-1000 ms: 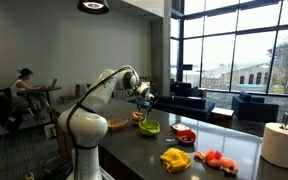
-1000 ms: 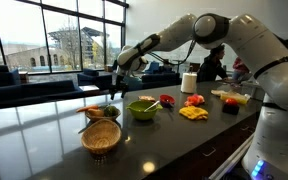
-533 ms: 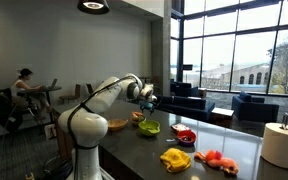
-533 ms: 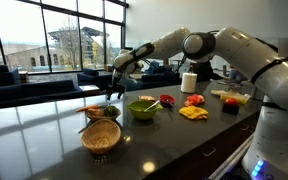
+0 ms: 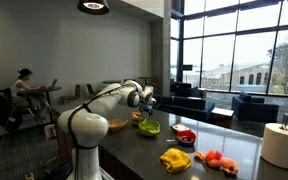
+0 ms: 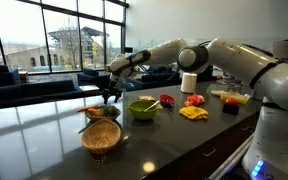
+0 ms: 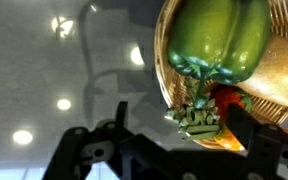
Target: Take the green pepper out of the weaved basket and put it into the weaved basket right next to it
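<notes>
My gripper should move toward the green pepper and close on its thin stem (image 7: 199, 91), because the tip of that stem is in line between my open fingers.
The green pepper (image 7: 216, 35) lies in a weaved basket (image 7: 162, 62) with a red and orange vegetable (image 7: 230, 102) beside its stem. My gripper (image 7: 182, 122) is open and empty just above the basket's rim, its fingers on either side of the pepper's stem end. In an exterior view the gripper (image 6: 110, 93) hangs over that basket (image 6: 95, 112), and the empty weaved basket (image 6: 102, 138) stands right in front of it. In an exterior view the gripper (image 5: 144, 100) sits above the filled basket (image 5: 138, 117), with the other basket (image 5: 117, 125) beside it.
A green bowl (image 6: 142, 108) stands next to the baskets. Further along the dark counter are red vegetables (image 6: 194, 100), a yellow item (image 6: 193, 113) and a paper towel roll (image 6: 189, 82). Sofas and large windows lie behind the counter.
The arm has stretched out and lowered, bringing the open gripper down and closer to the basket with the green pepper. The objects have not moved.
</notes>
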{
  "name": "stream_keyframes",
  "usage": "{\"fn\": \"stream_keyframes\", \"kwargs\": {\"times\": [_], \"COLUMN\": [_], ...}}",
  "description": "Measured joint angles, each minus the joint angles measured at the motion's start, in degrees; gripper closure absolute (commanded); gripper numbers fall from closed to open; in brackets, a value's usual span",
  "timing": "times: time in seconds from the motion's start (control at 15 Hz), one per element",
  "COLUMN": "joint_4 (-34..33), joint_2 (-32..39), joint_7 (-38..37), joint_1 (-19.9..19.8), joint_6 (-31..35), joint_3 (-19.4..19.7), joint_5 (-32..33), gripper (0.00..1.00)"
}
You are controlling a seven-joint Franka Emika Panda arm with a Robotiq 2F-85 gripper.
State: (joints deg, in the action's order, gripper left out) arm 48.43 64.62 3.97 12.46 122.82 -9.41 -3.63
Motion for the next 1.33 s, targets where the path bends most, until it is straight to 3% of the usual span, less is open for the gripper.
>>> {"fn": "stream_keyframes", "kwargs": {"times": [0.13,0.67,0.8,0.87,0.93,1.07,1.33], "joint_4": [-2.5,-9.0,-9.7,-10.0,-10.2,-10.4,-10.5], "joint_2": [1.4,4.7,4.9,5.0,5.1,5.1,5.1], "joint_7": [-0.1,-1.2,-1.4,-1.6,-1.9,-2.3,-3.1], "joint_1": [0.6,1.5,1.5,1.5,1.5,1.5,1.6], "joint_6": [-1.8,-6.1,-6.2,-6.2,-6.3,-6.3,-6.7], "joint_3": [0.0,0.2,0.4,0.5,0.6,0.8,0.8], "joint_5": [0.0,0.1,0.1,0.1,0.1,0.1,0.1], "gripper": [0.32,0.94,1.0,1.0,0.74,0.71,0.46]}}
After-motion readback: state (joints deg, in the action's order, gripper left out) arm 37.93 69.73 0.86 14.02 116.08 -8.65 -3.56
